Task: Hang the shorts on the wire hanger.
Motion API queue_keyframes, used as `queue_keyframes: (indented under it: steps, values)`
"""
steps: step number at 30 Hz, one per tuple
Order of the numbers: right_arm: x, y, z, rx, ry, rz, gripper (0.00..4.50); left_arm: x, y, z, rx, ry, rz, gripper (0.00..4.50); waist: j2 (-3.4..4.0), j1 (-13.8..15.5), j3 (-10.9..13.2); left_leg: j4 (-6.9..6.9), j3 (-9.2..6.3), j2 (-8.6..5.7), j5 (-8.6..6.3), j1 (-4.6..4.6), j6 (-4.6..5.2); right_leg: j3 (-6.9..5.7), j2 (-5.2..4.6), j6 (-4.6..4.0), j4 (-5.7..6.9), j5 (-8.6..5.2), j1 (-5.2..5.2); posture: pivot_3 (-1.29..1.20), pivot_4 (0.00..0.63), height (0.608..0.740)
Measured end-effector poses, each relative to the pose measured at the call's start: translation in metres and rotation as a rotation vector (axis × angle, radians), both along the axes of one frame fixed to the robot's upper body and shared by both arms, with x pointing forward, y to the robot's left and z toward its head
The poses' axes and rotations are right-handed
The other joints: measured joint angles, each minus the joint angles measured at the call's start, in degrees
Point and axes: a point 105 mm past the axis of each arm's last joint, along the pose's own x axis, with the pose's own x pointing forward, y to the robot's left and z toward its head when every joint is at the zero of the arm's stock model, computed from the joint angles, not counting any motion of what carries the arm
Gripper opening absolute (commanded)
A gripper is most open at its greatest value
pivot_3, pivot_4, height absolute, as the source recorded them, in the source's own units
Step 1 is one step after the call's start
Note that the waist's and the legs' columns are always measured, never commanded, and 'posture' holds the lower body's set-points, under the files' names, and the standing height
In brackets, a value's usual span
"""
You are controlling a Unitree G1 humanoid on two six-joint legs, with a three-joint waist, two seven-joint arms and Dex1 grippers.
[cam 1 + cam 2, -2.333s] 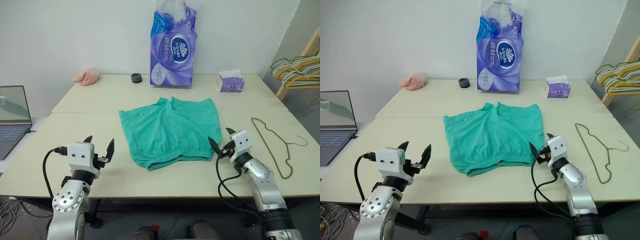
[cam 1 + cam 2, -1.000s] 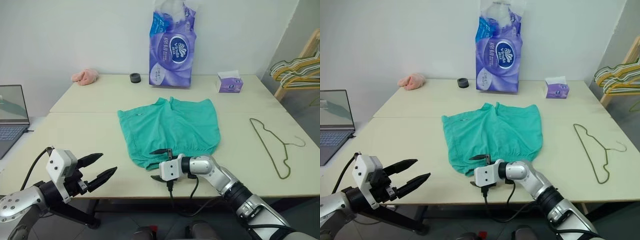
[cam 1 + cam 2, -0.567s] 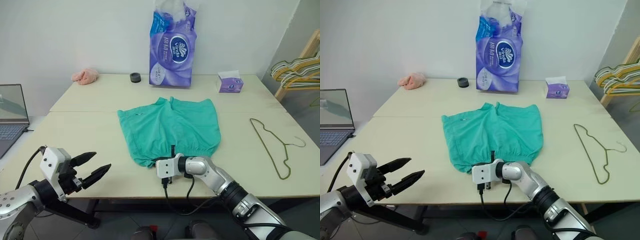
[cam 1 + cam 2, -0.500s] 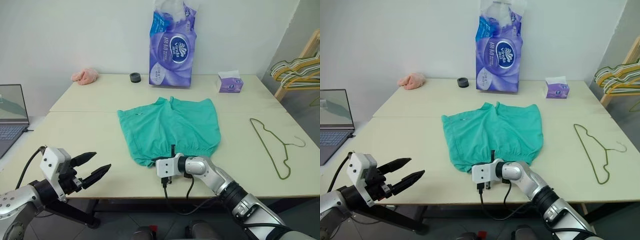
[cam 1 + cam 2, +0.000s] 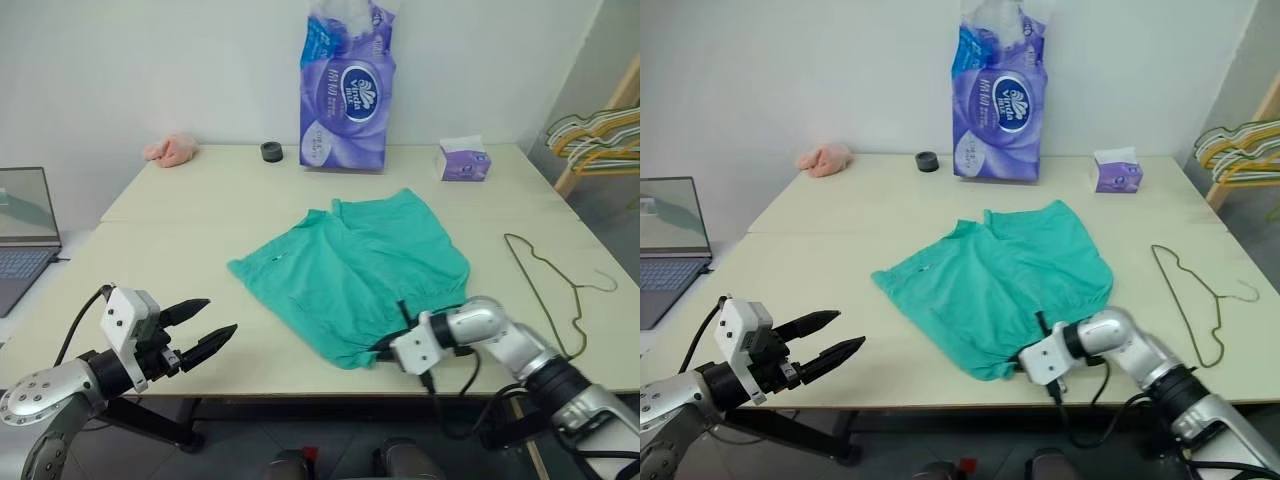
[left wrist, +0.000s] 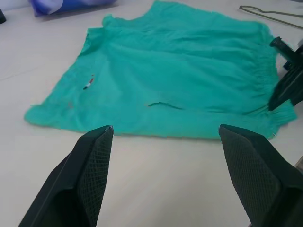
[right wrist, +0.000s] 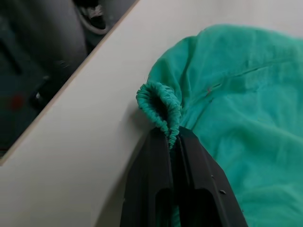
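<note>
Next, I regrip with my right gripper past the waistband while my left gripper takes the leg hem (image 5: 241, 267), because the shorts lie crooked and my right gripper is pinching the waistband's corner.
The teal-green shorts (image 5: 350, 265) lie skewed across the middle of the table (image 5: 200, 215), with the waistband toward the front edge. My right gripper (image 5: 392, 338) is shut on the gathered waistband (image 7: 160, 105) at its front corner, and the fabric bunches up between the fingers (image 7: 156, 156). At the front left, my left gripper (image 5: 219, 316) hovers open and holds nothing. It points at the shorts (image 6: 180, 80) from a short way off. The thin olive wire hanger (image 5: 571, 347) lies flat on the table to the right of the shorts, beyond my right arm.
A tall purple tissue pack (image 5: 345, 85), a small tissue box (image 5: 463, 162), a black round cap (image 5: 270, 152) and a pink cloth lump (image 5: 170, 150) stand along the back. A laptop (image 5: 25, 235) sits far left. Bunched hangers (image 5: 595, 140) hang off the table at right.
My right gripper closed on the waistband and pulled to the right. The shorts slid and turned with it. The left gripper stayed open in much the same place.
</note>
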Motion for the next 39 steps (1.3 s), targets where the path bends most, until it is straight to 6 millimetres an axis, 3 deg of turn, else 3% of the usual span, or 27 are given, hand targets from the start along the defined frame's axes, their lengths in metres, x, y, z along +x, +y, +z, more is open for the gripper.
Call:
queue_keyframes:
  steps: [6,11,20,23,28,32,36,39]
  values:
    - [0.018,-0.038,0.009,-0.102,-0.04,-0.011,0.04,0.003,-0.012,-0.01,0.033,0.027,-0.067,3.74,0.15,-1.0,0.2,-0.06,-0.01,0.15,-0.02,0.02,-0.03,-0.01,0.21,0.07,0.03,0.05,0.01,-0.19,0.043,0.74]
    - [0.025,-0.072,0.012,-0.174,-0.083,-0.021,0.04,0.008,-0.01,-0.017,0.097,0.025,-0.098,3.74,0.15,-1.1,0.3,-0.06,0.03,0.16,-0.04,0.02,-0.07,0.03,0.21,0.03,-0.01,0.03,0.02,-0.21,0.045,0.74]
    - [0.039,-0.085,0.02,-0.218,-0.129,-0.043,0.04,0.017,-0.022,-0.021,0.103,0.002,-0.14,3.74,0.21,-2.2,0.5,-0.05,0.03,0.2,-0.05,0.01,-0.08,0.03,0.23,0.03,0.0,0.06,0.03,-0.23,0.048,0.74]
    - [0.036,-0.089,0.02,-0.233,-0.132,-0.029,0.8,0.018,-0.026,-0.023,0.098,0.002,-0.148,3.74,0.24,-2.7,0.6,-0.05,0.04,0.2,-0.06,0.01,-0.09,0.04,0.23,0.03,-0.01,0.06,0.03,-0.24,0.047,0.74]
    - [0.036,-0.099,0.026,-0.255,-0.133,-0.051,2.45,0.022,-0.035,-0.025,0.088,-0.016,-0.174,3.74,0.25,-3.0,0.6,-0.03,0.04,0.2,-0.06,0.03,-0.09,0.04,0.24,0.03,0.0,0.06,0.06,-0.25,0.049,0.74]
    - [0.027,-0.112,0.034,-0.252,-0.007,-0.179,3.7,0.029,-0.039,-0.024,0.094,-0.038,-0.184,3.74,0.32,-2.7,0.7,-0.01,0.01,0.2,-0.06,-0.01,-0.09,0.03,0.24,0.04,-0.01,0.06,0.05,-0.26,0.053,0.74]
    - [0.014,-0.1,0.057,-0.134,0.077,-0.258,3.7,0.036,-0.042,-0.021,0.108,-0.067,-0.186,3.74,0.38,-3.2,0.9,-0.03,0.03,0.33,-0.09,-0.03,-0.15,0.03,0.34,0.04,0.0,0.06,-0.01,-0.28,0.056,0.74]
    - [0.003,-0.088,0.056,-0.078,0.065,-0.257,3.7,0.037,-0.042,-0.022,0.107,-0.067,-0.185,3.74,0.28,-3.7,1.0,-0.03,0.04,0.47,-0.14,-0.02,-0.23,0.0,0.46,0.05,0.0,0.05,-0.03,-0.28,0.057,0.74]
